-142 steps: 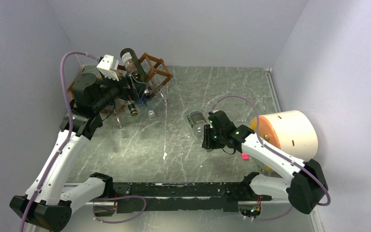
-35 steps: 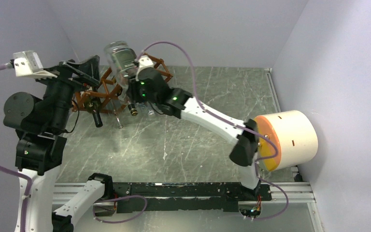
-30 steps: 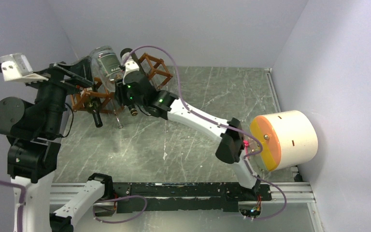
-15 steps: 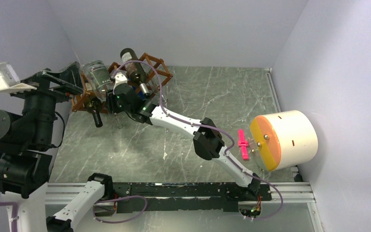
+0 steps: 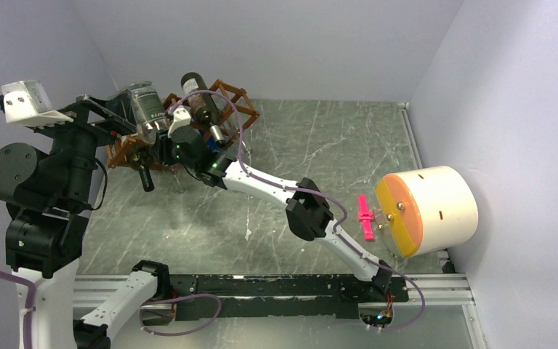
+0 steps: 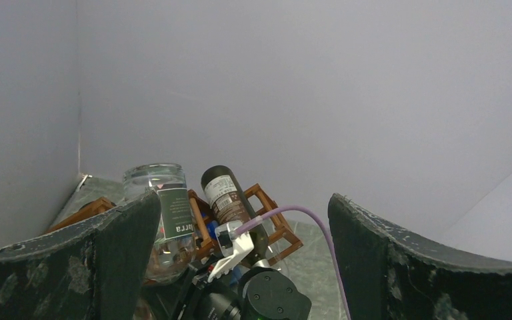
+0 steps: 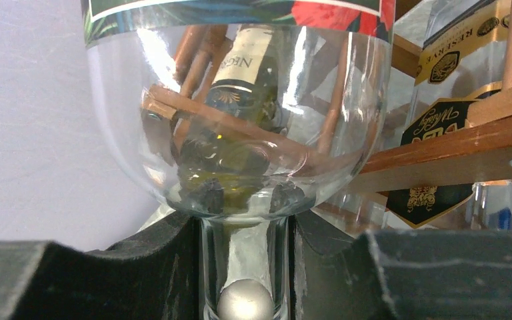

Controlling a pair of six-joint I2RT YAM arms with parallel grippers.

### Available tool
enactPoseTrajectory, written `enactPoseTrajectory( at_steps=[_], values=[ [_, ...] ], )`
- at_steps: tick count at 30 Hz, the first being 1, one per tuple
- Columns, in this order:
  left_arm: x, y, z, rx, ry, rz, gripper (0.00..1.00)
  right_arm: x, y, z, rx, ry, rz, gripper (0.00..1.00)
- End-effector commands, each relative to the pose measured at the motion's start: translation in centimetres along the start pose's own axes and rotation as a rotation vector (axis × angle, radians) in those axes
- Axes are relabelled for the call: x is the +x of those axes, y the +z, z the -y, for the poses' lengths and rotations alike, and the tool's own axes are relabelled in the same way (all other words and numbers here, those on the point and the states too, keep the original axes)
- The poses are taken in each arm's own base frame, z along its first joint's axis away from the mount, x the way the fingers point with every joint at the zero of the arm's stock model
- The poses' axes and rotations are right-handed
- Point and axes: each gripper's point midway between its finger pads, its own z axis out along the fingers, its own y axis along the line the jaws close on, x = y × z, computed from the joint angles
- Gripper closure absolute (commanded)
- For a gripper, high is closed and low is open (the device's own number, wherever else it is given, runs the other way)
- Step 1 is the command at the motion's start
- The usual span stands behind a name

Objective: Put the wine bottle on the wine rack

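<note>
My right gripper will open and take the neck's far end (image 7: 245, 303), because its fingers crowd the wine bottle's neck beside the bottle's body, where the rack's bars must fit.
The wine bottle (image 5: 144, 107) is clear glass with a dark green label, tilted base-up against the left part of the wine rack (image 5: 229, 102), a reddish-brown lattice. My right gripper (image 5: 166, 139) is shut on its neck (image 7: 243, 267), and the black fingers (image 7: 140, 267) press both sides. Through the glass body (image 7: 240, 120) I see rack bars (image 7: 440, 153). My left gripper (image 5: 112, 113) hangs open, raised to the left of the rack and holding nothing. Between its fingers (image 6: 127, 247) the left wrist view shows the clear bottle (image 6: 163, 220) and the rack (image 6: 273, 223).
A dark bottle (image 5: 197, 93) lies in the rack, and a square labelled bottle (image 7: 440, 113) sits behind its bars. Bottle necks (image 5: 145, 178) poke out in front. A white drum with an orange face (image 5: 425, 211) and a pink piece (image 5: 365, 217) stand right. Walls close in behind and left.
Over the last second my right arm carried the clear bottle left and down onto the rack's left side. The left arm drew back left, then shifted slightly right.
</note>
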Motion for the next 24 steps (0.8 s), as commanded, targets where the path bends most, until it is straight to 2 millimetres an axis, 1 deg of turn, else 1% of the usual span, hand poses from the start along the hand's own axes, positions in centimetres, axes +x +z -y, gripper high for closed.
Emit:
enactPoseTrajectory(
  at_steps=[1,3,7,12,16,21,24],
  values=[
    [0.1,0.2,-0.4,-0.012,0.017,0.009,0.01,-10.5,-0.9,-3.6,-0.115,0.056,0.317,0.71],
    [0.2,0.2,-0.5,-0.015,0.020,0.006,0.01,-10.2,-0.8,-3.1,-0.104,0.059,0.313,0.68],
    [0.4,0.3,-0.5,-0.016,0.022,0.003,0.01,-9.5,-0.5,-2.5,-0.094,0.065,0.293,0.64],
    [0.6,0.2,-0.7,-0.024,0.026,0.005,0.01,-8.9,-0.5,-1.7,-0.072,0.074,0.288,0.53],
    [0.5,0.1,-0.9,-0.031,0.031,0.010,0.01,-8.4,-0.4,-1.3,-0.049,0.068,0.274,0.50],
    [0.6,0.1,-1.0,-0.034,0.032,0.014,0.01,-7.3,-0.2,-0.4,-0.024,0.077,0.238,0.51],
    [0.8,0.2,-1.0,-0.034,0.033,0.010,0.01,-7.2,-0.4,-0.4,-0.022,0.080,0.233,0.51]
  ],
)
